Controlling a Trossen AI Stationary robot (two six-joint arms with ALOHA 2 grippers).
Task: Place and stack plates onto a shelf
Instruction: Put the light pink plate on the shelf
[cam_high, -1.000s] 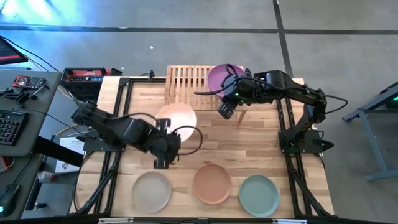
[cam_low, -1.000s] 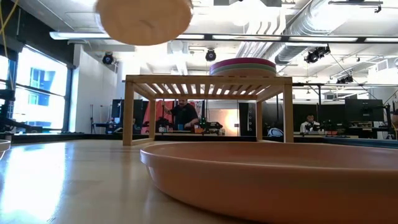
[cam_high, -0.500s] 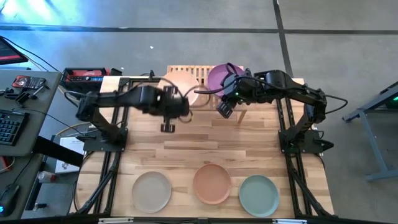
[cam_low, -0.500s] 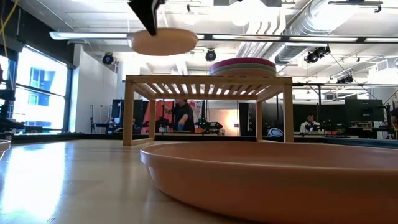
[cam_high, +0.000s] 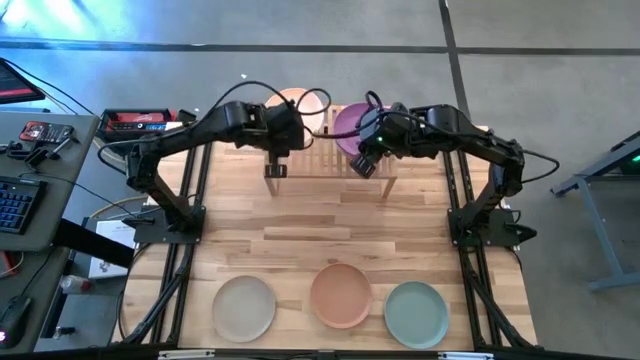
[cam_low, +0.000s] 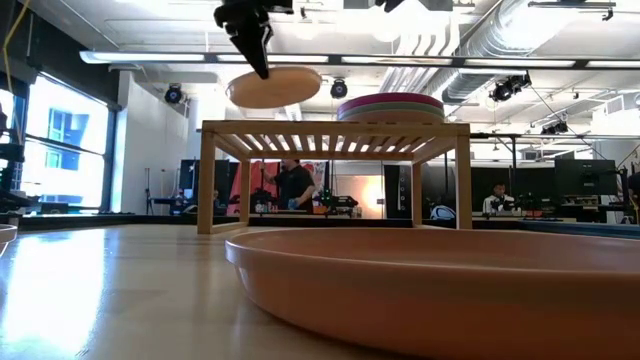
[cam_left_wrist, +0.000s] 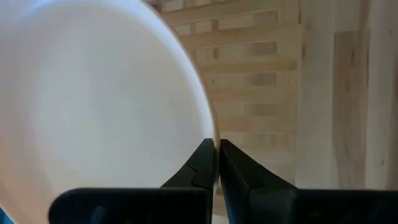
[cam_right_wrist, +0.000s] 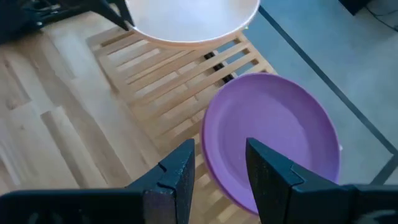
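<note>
I should set the peach plate down with my left gripper on the shelf's bare slats (cam_high: 302, 131) next to the purple plate. The peach plate is still in the air above the shelf.
My left gripper (cam_high: 290, 120) is shut on a peach plate (cam_high: 303, 99), which hangs in the air over the left half of the light-wood shelf (cam_high: 322, 152). The low view shows that plate (cam_low: 275, 88) well above the slatted top (cam_low: 335, 130). A stack of plates, purple on top (cam_high: 352, 124), rests on the shelf's right half (cam_low: 390, 106). My right gripper (cam_right_wrist: 217, 168) hovers open above the near edge of the purple plate (cam_right_wrist: 273, 137) and touches nothing. My left gripper pinches the peach plate's rim (cam_left_wrist: 214, 142) between its two fingers (cam_left_wrist: 204, 167). The fingers slant down at the rim from above on the plate's near-left side (cam_low: 265, 72). The plate is lifted clear of the shelf, nearly level, and juts out away from the fingers.
Three plates lie in a row near the table's front edge: beige (cam_high: 244, 307), terracotta (cam_high: 341, 294) and grey-teal (cam_high: 416, 313). The terracotta one fills the foreground of the low view (cam_low: 440, 290). A desk with a keyboard (cam_high: 15, 200) stands left of the table. People sit in the room behind.
My left gripper has swung from the middle of the table toward the far edge and to the right. It has carried the peach plate, still lifted and about level, over the shelf's left half. The right arm has kept almost still.
</note>
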